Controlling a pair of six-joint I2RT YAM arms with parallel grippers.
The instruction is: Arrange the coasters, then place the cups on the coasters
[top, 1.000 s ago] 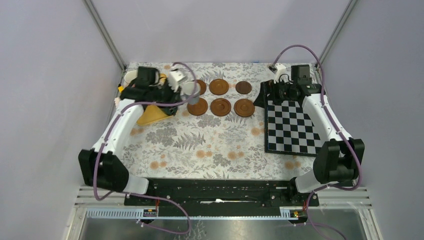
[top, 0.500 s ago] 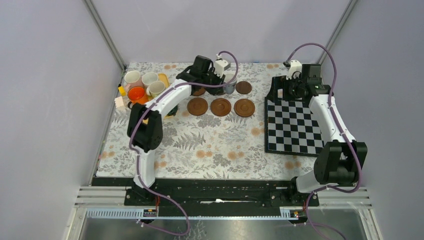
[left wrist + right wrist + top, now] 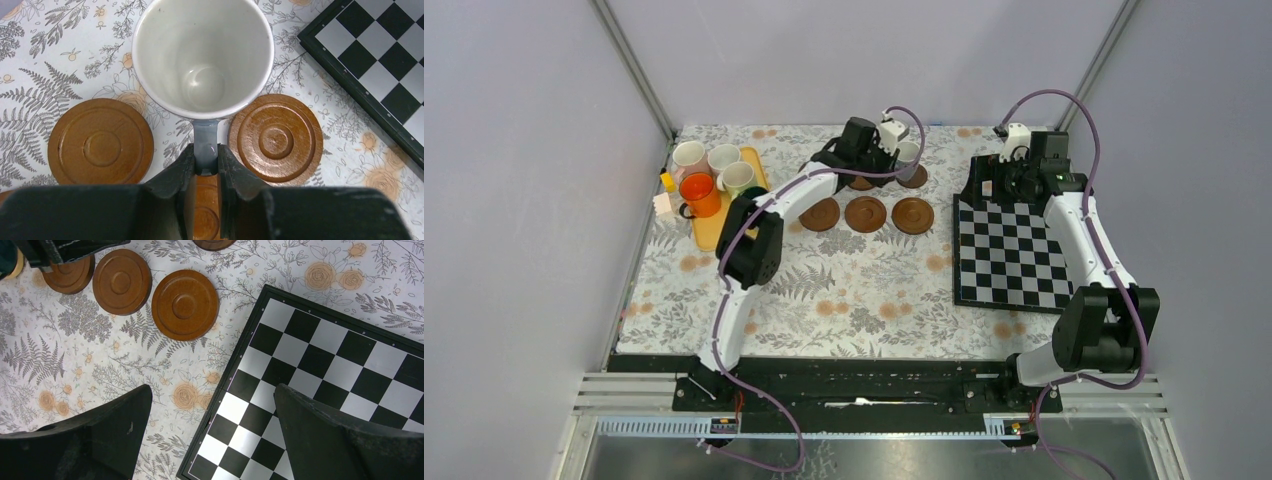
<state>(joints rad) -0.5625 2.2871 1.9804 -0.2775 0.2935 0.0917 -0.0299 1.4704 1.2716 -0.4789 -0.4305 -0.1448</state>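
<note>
The robot's left gripper should release the grey cup, held upright over the back row, on the back-row coaster [image 3: 912, 174] that is nearest the chessboard.
My left gripper [image 3: 890, 157] [image 3: 205, 161] is shut on the handle of a grey cup [image 3: 908, 152] [image 3: 202, 55], which is upright with a white inside. It is held over the back row of brown coasters. Under it one coaster [image 3: 101, 141] lies to the left and one [image 3: 276, 137] to the right, and a third [image 3: 206, 212] shows between my fingers. The front row has three coasters [image 3: 820, 213] [image 3: 865, 213] [image 3: 913, 215]. Pink [image 3: 689, 156], white [image 3: 723, 157], pale green [image 3: 738, 177] and orange [image 3: 699, 192] cups stand on the yellow tray. My right gripper [image 3: 1014, 182] [image 3: 212, 410] is open and holds nothing.
The yellow tray [image 3: 711, 234] sits at the back left. A black-and-white chessboard [image 3: 1009, 250] [image 3: 340, 370] [image 3: 372, 65] covers the right side, and my right gripper hovers over its far left corner. The floral tablecloth [image 3: 824, 290] is walled at the back and both sides.
My left arm has swung right from the tray to the back-row coasters, carrying the grey cup. The cups on the tray are uncovered. The right arm shifted only slightly.
</note>
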